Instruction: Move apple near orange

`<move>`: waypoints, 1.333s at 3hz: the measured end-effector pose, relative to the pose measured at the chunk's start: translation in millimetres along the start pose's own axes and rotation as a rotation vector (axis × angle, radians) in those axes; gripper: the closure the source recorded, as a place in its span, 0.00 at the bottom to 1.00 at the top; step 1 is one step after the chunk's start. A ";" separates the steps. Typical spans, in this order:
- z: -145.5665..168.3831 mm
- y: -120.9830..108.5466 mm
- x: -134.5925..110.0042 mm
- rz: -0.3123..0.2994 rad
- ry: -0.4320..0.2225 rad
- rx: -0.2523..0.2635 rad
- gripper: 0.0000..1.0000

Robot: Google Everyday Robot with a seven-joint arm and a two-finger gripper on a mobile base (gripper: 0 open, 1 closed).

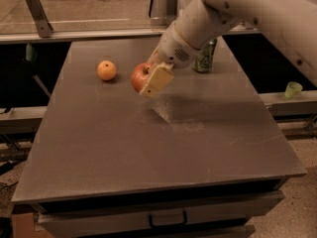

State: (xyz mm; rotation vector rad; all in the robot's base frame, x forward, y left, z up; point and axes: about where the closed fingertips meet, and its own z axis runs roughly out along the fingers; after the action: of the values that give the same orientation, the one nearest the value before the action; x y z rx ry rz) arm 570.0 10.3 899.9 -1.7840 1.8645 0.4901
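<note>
Next, I release the red apple on the grey table (122, 71), against the orange's side that faces the green soda can.
The red apple (139, 76) is held in my gripper (148, 81), above the grey table (163, 143), left of centre toward the back. The gripper's cream fingers (157, 80) are shut on the apple's right side. The small pale orange (106, 70) rests on the table just to the left of the apple, a short gap apart. My white arm (237, 9) comes in from the upper right.
A green soda can (205, 56) stands at the back right of the table, partly behind the arm. A small green cup (293, 89) sits on a ledge beyond the table's right edge. A metal rail (74, 29) runs behind the table.
</note>
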 end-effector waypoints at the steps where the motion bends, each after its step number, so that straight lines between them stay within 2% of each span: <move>1: 30.8 -34.6 -33.2 -0.030 -0.013 -0.005 1.00; 2: 52.7 -58.5 -47.3 -0.021 -0.019 0.006 1.00; 4: 71.3 -88.8 -34.9 0.064 -0.011 0.047 1.00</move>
State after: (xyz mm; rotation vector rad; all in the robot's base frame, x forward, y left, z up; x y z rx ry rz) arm 666.5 73.7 870.7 -1.6928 1.9147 0.4738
